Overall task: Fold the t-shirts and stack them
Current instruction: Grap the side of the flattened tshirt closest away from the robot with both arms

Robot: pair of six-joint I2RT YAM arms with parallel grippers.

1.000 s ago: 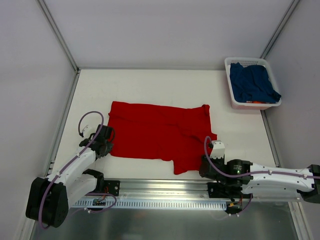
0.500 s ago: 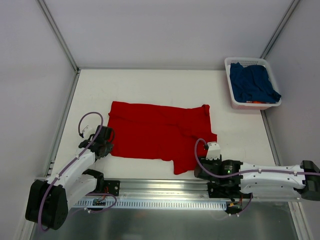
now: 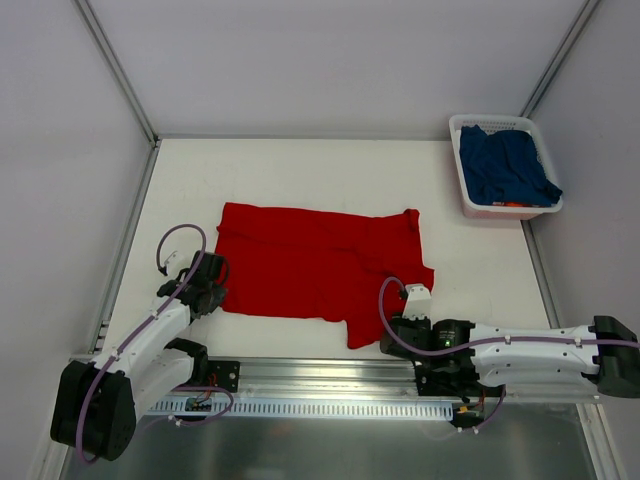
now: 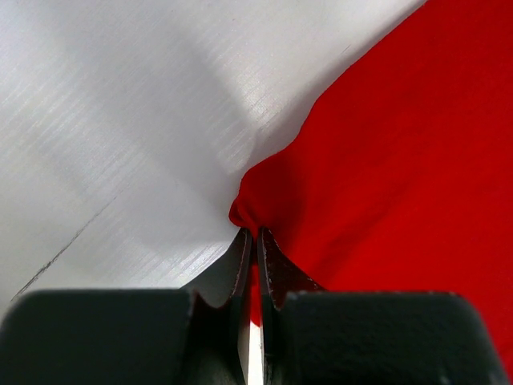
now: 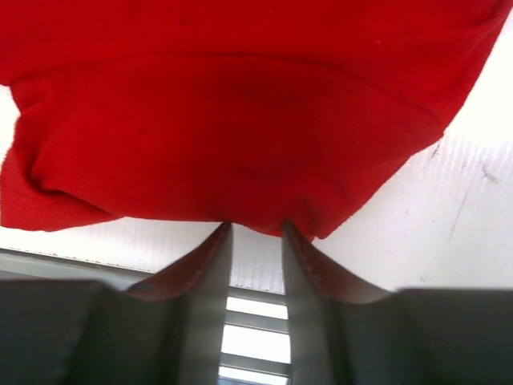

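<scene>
The red t-shirt's sleeve hem is lying loose at the open fingers, so next my right gripper grabs the hem's corner (image 5: 317, 228) before both grippers lift and fold.
The red t-shirt (image 3: 315, 265) lies spread on the white table, a sleeve reaching toward the near edge. My left gripper (image 3: 212, 290) is shut on the shirt's near-left corner; the left wrist view shows red cloth (image 4: 385, 160) pinched between the closed jaws (image 4: 255, 241). My right gripper (image 3: 390, 335) is open at the near sleeve's hem; the right wrist view shows the red sleeve (image 5: 240, 128) just ahead of the parted fingertips (image 5: 255, 228), tips touching its edge. The navy t-shirt (image 3: 505, 165) lies bunched in the white basket.
The white plastic basket (image 3: 468, 205) stands at the far right corner. A metal rail (image 3: 320, 385) runs along the near table edge under both arms. White walls close in the left, back and right sides.
My right gripper has slid left along the near edge to the red sleeve's hem. The left gripper and the shirt have stayed in place.
</scene>
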